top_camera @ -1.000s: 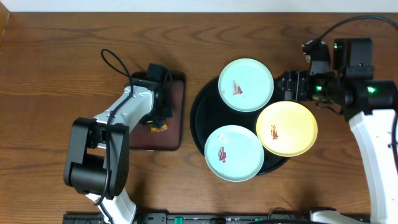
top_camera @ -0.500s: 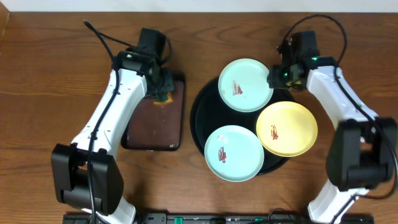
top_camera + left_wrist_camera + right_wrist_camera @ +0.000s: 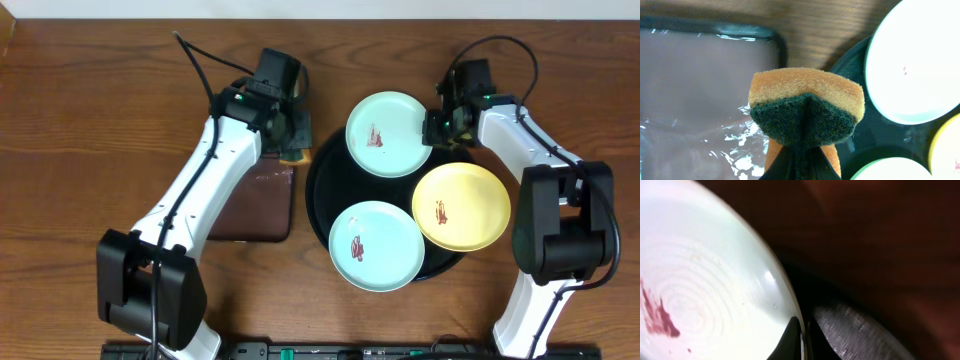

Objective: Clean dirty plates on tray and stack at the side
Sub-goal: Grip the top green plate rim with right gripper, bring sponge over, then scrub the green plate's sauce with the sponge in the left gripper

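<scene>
My left gripper is going to release the orange sponge on the wet middle of the dark-brown rectangular tray [image 3: 244, 182] [image 3: 700, 125].
Three plates lie on the round black tray [image 3: 322, 188]. A mint plate [image 3: 390, 135] with a red smear is at the back, a second smeared mint plate [image 3: 376, 246] at the front, and a yellow plate [image 3: 462, 207] on the right. My right gripper [image 3: 437, 126] is shut on the back mint plate's right rim [image 3: 705, 270], one finger over it and one under [image 3: 802, 340]. An orange sponge [image 3: 807, 107] with a green scouring face is pinched in my shut left gripper [image 3: 292, 145] above the tray's left edge.
A dark-brown rectangular tray [image 3: 250, 205] with a wet film [image 3: 700, 100] lies left of the black tray, under my left arm. Bare wooden table surrounds both trays. My right arm reaches in from the front edge.
My right gripper has closed on the back mint plate's rim, and the plate has shifted slightly left. My left arm has carried the sponge right, from over the brown tray to the black tray's edge.
</scene>
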